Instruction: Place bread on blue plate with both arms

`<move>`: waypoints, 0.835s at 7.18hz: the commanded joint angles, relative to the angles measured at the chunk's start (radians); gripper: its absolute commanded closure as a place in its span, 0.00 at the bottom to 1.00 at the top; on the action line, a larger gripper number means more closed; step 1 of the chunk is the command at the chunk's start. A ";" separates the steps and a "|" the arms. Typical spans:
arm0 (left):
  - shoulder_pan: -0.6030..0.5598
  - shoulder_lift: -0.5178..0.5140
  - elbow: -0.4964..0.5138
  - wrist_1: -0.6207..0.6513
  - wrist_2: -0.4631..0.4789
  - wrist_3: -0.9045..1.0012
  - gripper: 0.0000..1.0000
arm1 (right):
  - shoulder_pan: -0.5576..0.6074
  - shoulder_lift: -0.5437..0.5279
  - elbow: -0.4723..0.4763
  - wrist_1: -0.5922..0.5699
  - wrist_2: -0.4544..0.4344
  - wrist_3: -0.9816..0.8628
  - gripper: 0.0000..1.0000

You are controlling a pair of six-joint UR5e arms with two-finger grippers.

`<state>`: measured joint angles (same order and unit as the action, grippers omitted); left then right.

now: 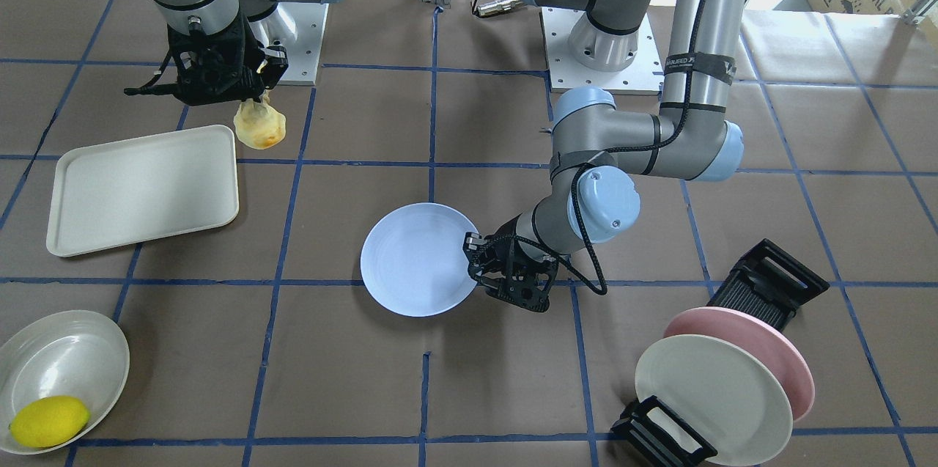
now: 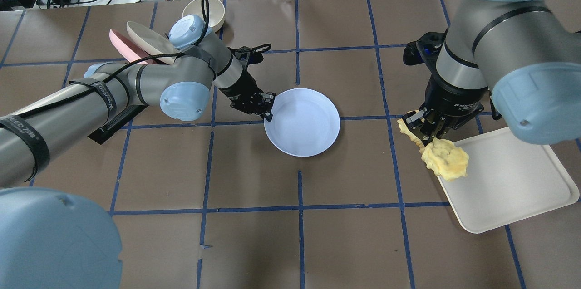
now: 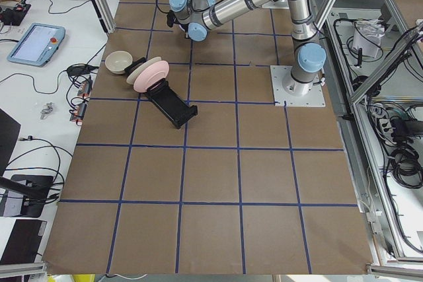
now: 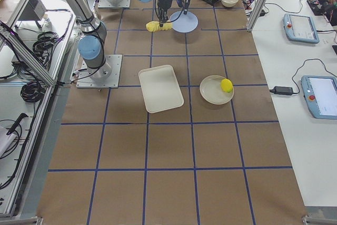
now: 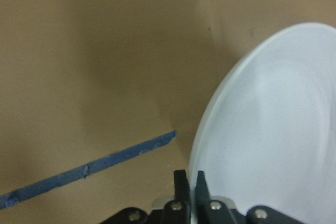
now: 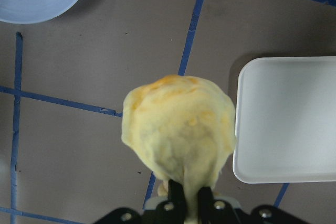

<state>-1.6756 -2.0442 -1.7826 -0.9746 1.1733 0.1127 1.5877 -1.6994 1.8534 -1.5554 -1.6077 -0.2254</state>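
Next, my right gripper lets go of the bread on the blue plate's half farther from the arm bases (image 1: pixel 420 300).
The bread (image 2: pixel 444 159), a pale yellow bumpy roll, hangs from my right gripper (image 2: pixel 424 137), which is shut around its middle and holds it above the table beside the white tray. It also shows in the front view (image 1: pixel 259 124) and fills the right wrist view (image 6: pixel 178 129). The blue plate (image 2: pixel 302 122) lies flat at the table's middle. My left gripper (image 2: pixel 268 108) is shut on the plate's rim at its left edge. The left wrist view shows the fingers (image 5: pixel 181 184) pinching the rim of the plate (image 5: pixel 262 140). The plate is empty.
A white rectangular tray (image 2: pixel 506 180) lies under and beside the bread. A white bowl (image 1: pixel 62 368) holds a lemon (image 1: pixel 49 421). A pink plate (image 1: pixel 762 350) and an off-white plate (image 1: pixel 711 394) lean in a black rack (image 1: pixel 766 280). A small bowl (image 2: pixel 206 11) sits far back.
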 commanded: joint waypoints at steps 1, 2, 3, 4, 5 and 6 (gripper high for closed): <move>0.005 0.025 -0.003 0.083 0.006 -0.095 0.00 | 0.000 -0.002 0.045 -0.017 0.000 -0.034 0.90; 0.023 0.045 -0.001 0.074 0.008 -0.094 0.00 | 0.000 -0.002 0.050 -0.055 0.000 -0.019 0.90; 0.064 0.100 -0.003 0.036 0.067 -0.094 0.00 | 0.006 0.021 0.044 -0.101 0.014 0.041 0.90; 0.110 0.183 0.000 -0.070 0.091 -0.094 0.00 | 0.053 0.112 0.030 -0.182 0.049 0.087 0.90; 0.146 0.272 -0.001 -0.176 0.155 -0.090 0.00 | 0.149 0.192 -0.008 -0.269 0.064 0.148 0.90; 0.152 0.345 0.006 -0.264 0.231 -0.090 0.00 | 0.232 0.316 -0.082 -0.326 0.068 0.193 0.90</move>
<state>-1.5478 -1.7998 -1.7823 -1.1201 1.3175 0.0217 1.7154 -1.5211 1.8449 -1.7943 -1.5528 -0.0970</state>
